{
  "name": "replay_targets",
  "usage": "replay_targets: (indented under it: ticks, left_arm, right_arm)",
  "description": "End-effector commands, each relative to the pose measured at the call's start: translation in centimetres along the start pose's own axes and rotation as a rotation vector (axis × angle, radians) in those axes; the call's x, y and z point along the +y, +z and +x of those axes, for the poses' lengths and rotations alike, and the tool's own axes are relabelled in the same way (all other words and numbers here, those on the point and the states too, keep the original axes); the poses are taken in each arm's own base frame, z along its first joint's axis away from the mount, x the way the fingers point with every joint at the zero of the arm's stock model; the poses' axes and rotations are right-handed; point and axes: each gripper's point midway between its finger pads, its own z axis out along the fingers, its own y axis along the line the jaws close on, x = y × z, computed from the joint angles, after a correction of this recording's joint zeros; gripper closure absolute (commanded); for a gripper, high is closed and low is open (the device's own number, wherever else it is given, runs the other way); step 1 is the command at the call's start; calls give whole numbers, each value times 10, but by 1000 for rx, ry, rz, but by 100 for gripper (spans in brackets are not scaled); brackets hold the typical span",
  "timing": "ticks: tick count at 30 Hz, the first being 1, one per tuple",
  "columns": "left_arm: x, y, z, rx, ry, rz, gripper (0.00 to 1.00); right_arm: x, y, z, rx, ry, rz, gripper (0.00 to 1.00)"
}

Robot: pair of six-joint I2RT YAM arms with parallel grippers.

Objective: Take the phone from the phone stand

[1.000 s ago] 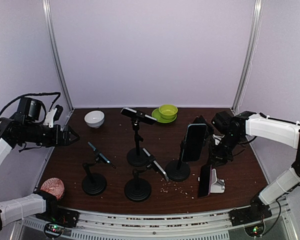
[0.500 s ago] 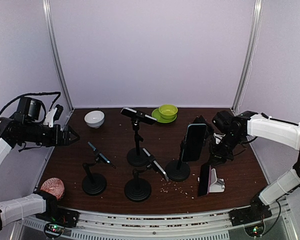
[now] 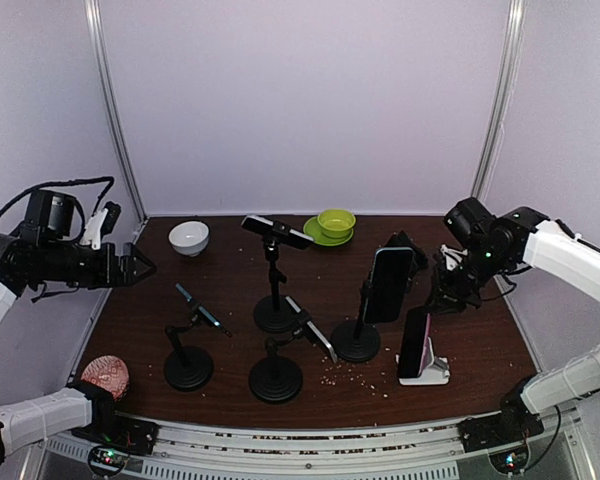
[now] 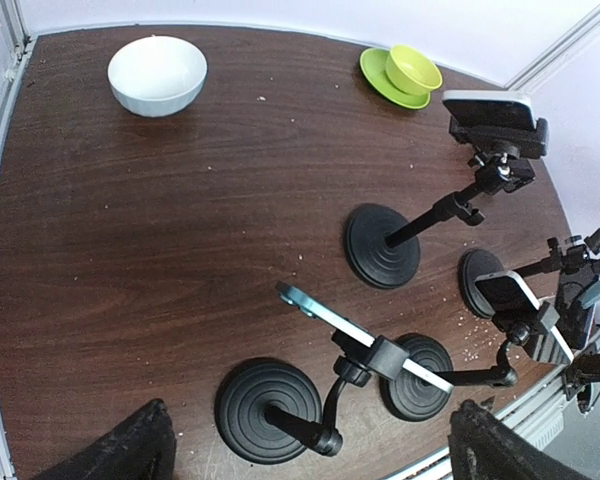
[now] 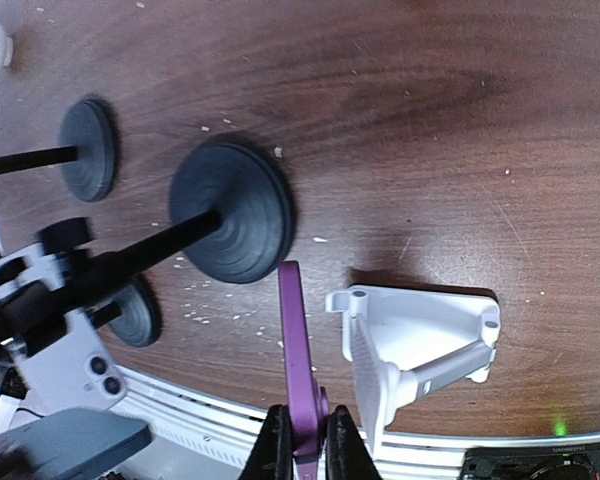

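I will move the phone, now upright beside its stand, with my right gripper to the bare table (image 3: pixel 441 322) (image 5: pixel 420 155) just behind the white phone stand and let go of it there.
The phone (image 5: pixel 295 340) shows its purple-pink edge in the right wrist view. My right gripper (image 5: pixel 305 440) is shut on its near end. It hangs upright beside the white phone stand (image 5: pixel 420 345), with a gap to the stand's ribbed back plate. In the top view the phone (image 3: pixel 414 342) stands dark and steep just over the stand (image 3: pixel 435 374), below my right gripper (image 3: pixel 432 310). My left gripper (image 3: pixel 140 268) is open and empty, high over the table's left edge, its fingertips (image 4: pixel 130 445) wide apart.
Several tall black pole holders (image 3: pixel 276 378) with round bases carry other phones mid-table, one large phone (image 3: pixel 388 285) just left of the stand. A white bowl (image 3: pixel 189 237), a green bowl on a plate (image 3: pixel 333 224) and a patterned bowl (image 3: pixel 105 376) lie around. Crumbs dot the front.
My right arm has risen and swung right. The phone, which leaned in the white stand, now stands steeper and higher, away from the back plate. The left arm rose slightly.
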Motion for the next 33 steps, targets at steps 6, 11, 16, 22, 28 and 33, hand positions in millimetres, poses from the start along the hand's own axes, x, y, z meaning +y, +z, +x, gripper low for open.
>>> replay_targets:
  ticks: [6, 11, 16, 22, 28, 33]
  left_arm:
    - [-10, -18, -20, -60, 18, 6, 16]
    - [-12, -21, -27, -77, 14, 7, 16]
    - [-15, -24, -30, -85, 12, 15, 16]
    - [-12, -28, -28, -100, 14, 1, 16]
    - [-9, -33, -25, -111, 15, -18, 13]
    - [-5, -37, -22, -110, 25, -40, 8]
  right_arm:
    - [27, -72, -11, -142, 0, -128, 100]
    - [25, -110, -30, -254, 42, -179, 100]
    - [13, -144, -58, -434, 125, -262, 100]
    - [-28, -146, -86, -579, 299, -260, 100]
    - [-76, -118, -106, -708, 523, -256, 100]
    - [-107, -86, -110, -737, 650, -236, 100]
